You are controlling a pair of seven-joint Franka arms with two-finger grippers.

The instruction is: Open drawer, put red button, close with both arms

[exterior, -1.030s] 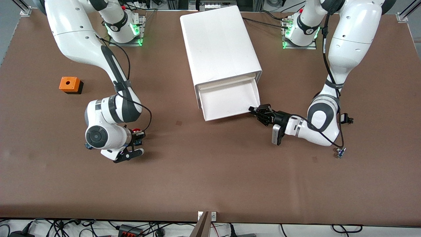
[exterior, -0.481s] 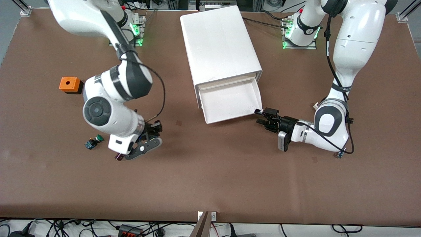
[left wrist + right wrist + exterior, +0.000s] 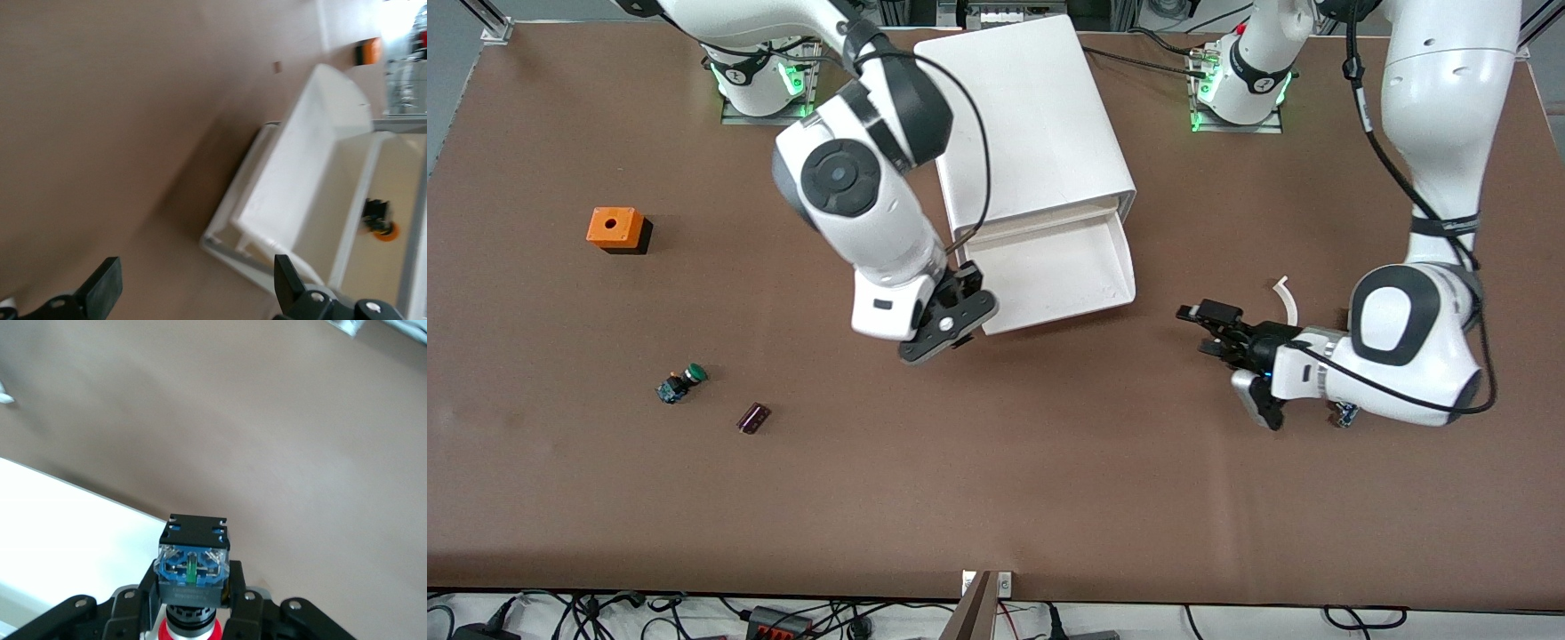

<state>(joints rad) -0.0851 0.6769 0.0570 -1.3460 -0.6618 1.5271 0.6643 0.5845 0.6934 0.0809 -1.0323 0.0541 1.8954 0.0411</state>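
The robot's right gripper needs to release the red button in the middle of the white cabinet's open drawer (image 3: 1054,278).
The white cabinet (image 3: 1023,116) stands mid-table with its top drawer (image 3: 1060,314) pulled out, its tray bare. My right gripper (image 3: 951,318) hangs over the drawer's front corner toward the right arm's end. In the right wrist view it (image 3: 193,590) is shut on the red button (image 3: 193,550), black-and-blue body outward, red cap between the fingers, with the drawer's white edge (image 3: 53,533) just beside it. The button is hidden in the front view. My left gripper (image 3: 1199,326) is open and empty, well above the table beside the drawer toward the left arm's end. In the left wrist view it (image 3: 193,277) faces the drawer (image 3: 313,167).
A green-capped button (image 3: 681,382) and a dark purple block (image 3: 753,417) lie toward the right arm's end, nearer the front camera. An orange block (image 3: 615,228) sits farther back there. A small white curved piece (image 3: 1285,298) lies by my left gripper.
My right gripper lifted the red button from beside the green button and carried it to the drawer's corner. My left gripper drew away from the drawer's other corner.
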